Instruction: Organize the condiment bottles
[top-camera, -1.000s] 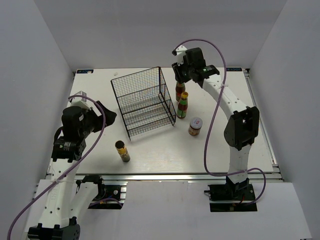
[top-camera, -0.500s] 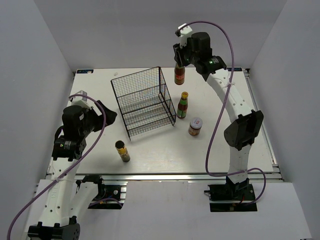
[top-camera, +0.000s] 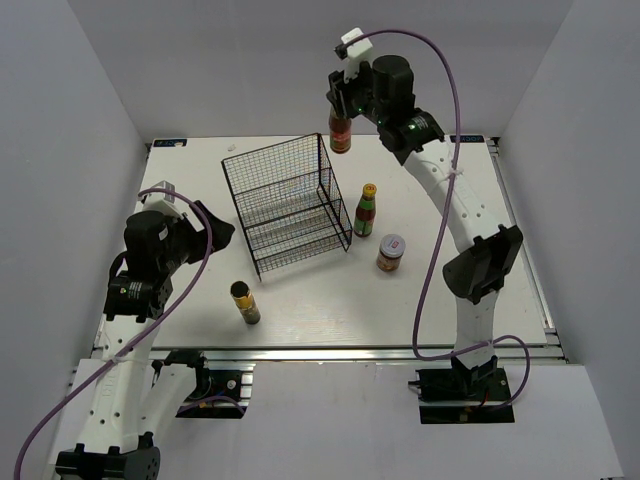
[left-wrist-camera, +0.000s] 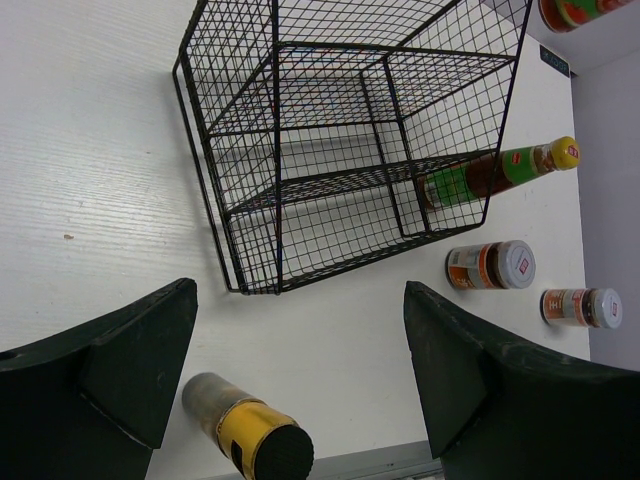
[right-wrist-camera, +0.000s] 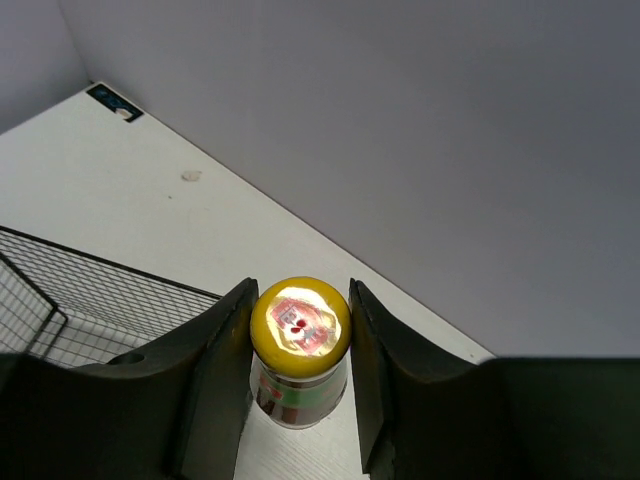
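Observation:
Next, I set the red-sauce bottle, now high above the table's far edge, with my right gripper in the wire rack's far compartment (top-camera: 303, 205), toward the other red-sauce bottle.
My right gripper (top-camera: 341, 108) is shut on the yellow cap of a slim red-sauce bottle (top-camera: 340, 133) and holds it high above the table's far edge, behind the wire rack (top-camera: 290, 203); the cap shows between the fingers in the right wrist view (right-wrist-camera: 300, 318). The second red-sauce bottle (top-camera: 367, 211) stands right of the rack. A white-lidded jar (top-camera: 390, 253) stands near it; the left wrist view shows two such jars (left-wrist-camera: 490, 266) (left-wrist-camera: 582, 307). The dark gold-labelled bottle (top-camera: 245, 302) stands in front of the rack, between my open left gripper's fingers in view (left-wrist-camera: 250, 440). My left gripper (top-camera: 205, 232) is empty.
The black wire rack has two shelf levels, all bare. White walls close in the table on the left, back and right. The table's near edge (top-camera: 330, 348) runs along a metal rail.
My right gripper has lifted the red-sauce bottle off the table and carried it up and to the left, towards the back of the rack. The left arm has not moved.

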